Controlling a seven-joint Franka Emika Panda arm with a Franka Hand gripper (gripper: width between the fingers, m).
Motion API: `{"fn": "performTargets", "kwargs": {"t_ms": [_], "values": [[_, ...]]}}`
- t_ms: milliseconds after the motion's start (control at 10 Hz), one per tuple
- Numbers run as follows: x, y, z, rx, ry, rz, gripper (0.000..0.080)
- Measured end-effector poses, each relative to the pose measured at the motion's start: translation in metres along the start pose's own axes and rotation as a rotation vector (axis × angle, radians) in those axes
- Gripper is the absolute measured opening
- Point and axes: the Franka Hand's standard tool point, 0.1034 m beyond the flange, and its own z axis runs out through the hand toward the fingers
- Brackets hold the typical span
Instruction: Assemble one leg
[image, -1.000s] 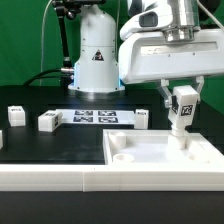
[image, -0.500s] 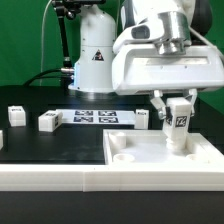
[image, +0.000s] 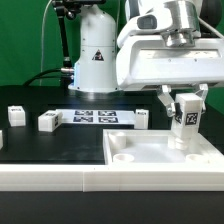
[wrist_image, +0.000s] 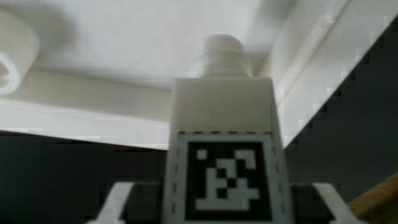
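Note:
The leg, now held upright above the tabletop, will be let go by my gripper standing in the white tabletop's front corner (image: 203, 157) (wrist_image: 222, 68) below it, just inside the tabletop's raised rim.
My gripper (image: 186, 106) is shut on the leg (image: 186, 120), a small white post with a black-and-white tag, held upright. The leg's lower end is above the white tabletop (image: 150, 165), near the front corner on the exterior view's right. I cannot tell whether it touches the socket there. In the wrist view the leg (wrist_image: 222, 115) runs from between the fingers (wrist_image: 125, 203), and its narrow tip points at the tabletop's (wrist_image: 107, 100) corner by the raised rim. My gripper (wrist_image: 222, 205) shows only at the picture's edge.
Three more white legs stand on the black table: one (image: 14, 116) at the exterior view's far left, one (image: 48, 121) beside it, and one (image: 143, 120) behind the tabletop. The marker board (image: 95, 117) lies between them. A round socket (image: 122, 157) shows in the tabletop's corner on the exterior view's left.
My gripper has moved a little to the front with the leg, toward the tabletop's corner. It swung slightly to the exterior view's left and then back to the right.

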Motion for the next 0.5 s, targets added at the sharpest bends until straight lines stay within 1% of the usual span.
{"fn": "performTargets", "kwargs": {"t_ms": [200,300,400,500], "values": [[0.0,0.0,0.0,0.0,0.0,0.0,0.0291],[0.006,0.002,-0.001,0.003,-0.007,0.004,0.0291],[0.016,0.004,-0.001,0.005,-0.002,0.006,0.0291],[0.024,0.005,0.001,0.008,-0.002,0.008,0.0291]]}}
